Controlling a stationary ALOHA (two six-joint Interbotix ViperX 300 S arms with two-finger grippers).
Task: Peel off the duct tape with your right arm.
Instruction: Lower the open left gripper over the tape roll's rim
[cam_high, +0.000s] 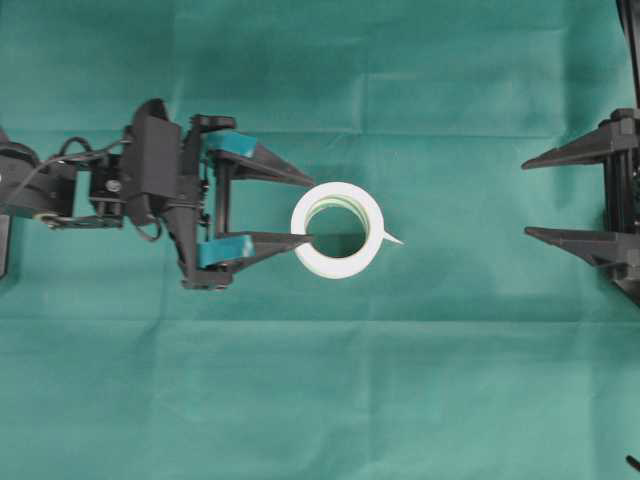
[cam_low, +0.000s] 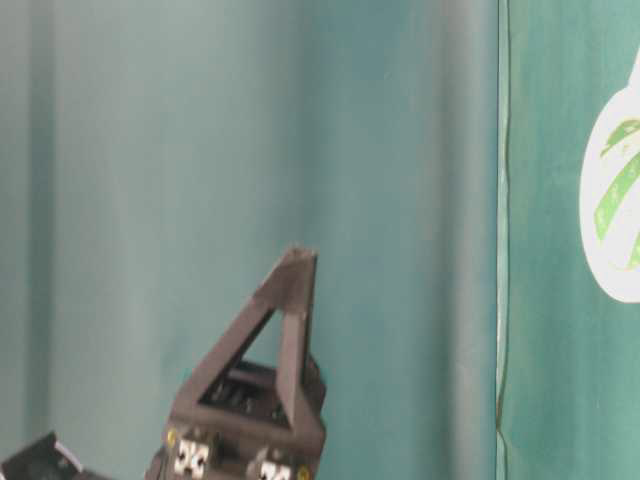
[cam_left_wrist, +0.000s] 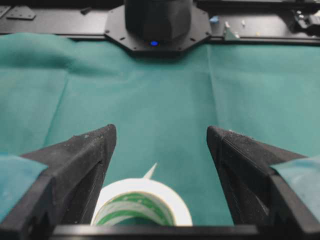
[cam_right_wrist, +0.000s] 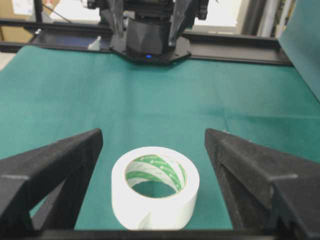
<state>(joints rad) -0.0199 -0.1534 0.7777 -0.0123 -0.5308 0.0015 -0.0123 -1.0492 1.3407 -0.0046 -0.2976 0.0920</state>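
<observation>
The duct tape's lower side (cam_high: 338, 268) (cam_left_wrist: 182, 216) in the overhead view is next for my left gripper, which should close on it with one finger inside the roll and one outside.
The duct tape (cam_high: 338, 229) lies flat on the green cloth, a white roll with a green-streaked core. Its loose pointed end (cam_high: 393, 239) sticks out to the right. My left gripper (cam_high: 311, 210) stands open just left of the roll, and its lower fingertip (cam_high: 300, 239) overlaps the roll's left rim. In the left wrist view the duct tape (cam_left_wrist: 142, 200) sits low beside the left finger, inside the open left gripper (cam_left_wrist: 160, 132). My right gripper (cam_high: 525, 198) is open at the right edge, well apart from the roll. The right wrist view has the duct tape (cam_right_wrist: 150, 210) framed between the spread fingers of the right gripper (cam_right_wrist: 153, 135).
Creased green cloth (cam_high: 330, 400) covers the whole table. The right arm's black base (cam_left_wrist: 157, 20) stands at the far edge in the left wrist view, and the left arm's base (cam_right_wrist: 150, 35) in the right wrist view. A green backdrop (cam_low: 200, 150) fills the table-level view.
</observation>
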